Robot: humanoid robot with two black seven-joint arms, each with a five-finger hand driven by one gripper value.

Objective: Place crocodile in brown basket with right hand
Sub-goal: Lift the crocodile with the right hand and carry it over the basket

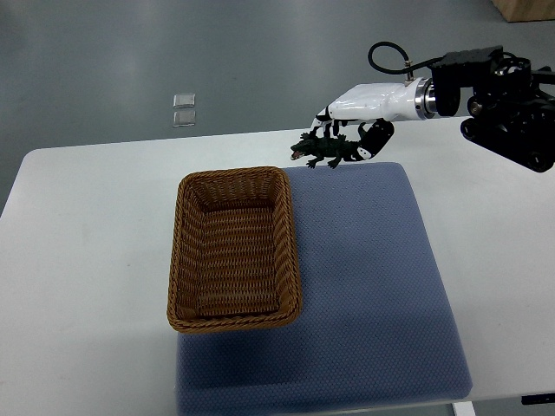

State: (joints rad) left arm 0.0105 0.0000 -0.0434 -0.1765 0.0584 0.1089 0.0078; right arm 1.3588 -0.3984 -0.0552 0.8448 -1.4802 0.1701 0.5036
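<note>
My right gripper is going to release the crocodile on the bottom of the brown basket's right half [229, 241], and it will set it down close to the middle of that half.
A small dark green toy crocodile [323, 149] hangs in the air above the far edge of the blue mat [373, 277], its snout pointing left. My right hand [351, 124], white with black fingers, comes in from the right edge and is shut on the crocodile's tail and back. The brown woven basket [180, 260] stands empty on the table, resting on the mat's left part. The crocodile is beyond the basket's far right corner, not over its opening. The left arm is out of view.
The white table [87, 260] carries the mat and basket, its far edge running just behind the hand. Two small clear square items [183, 109] lie on the grey floor beyond the table. A wooden object [527, 9] shows at the top right corner.
</note>
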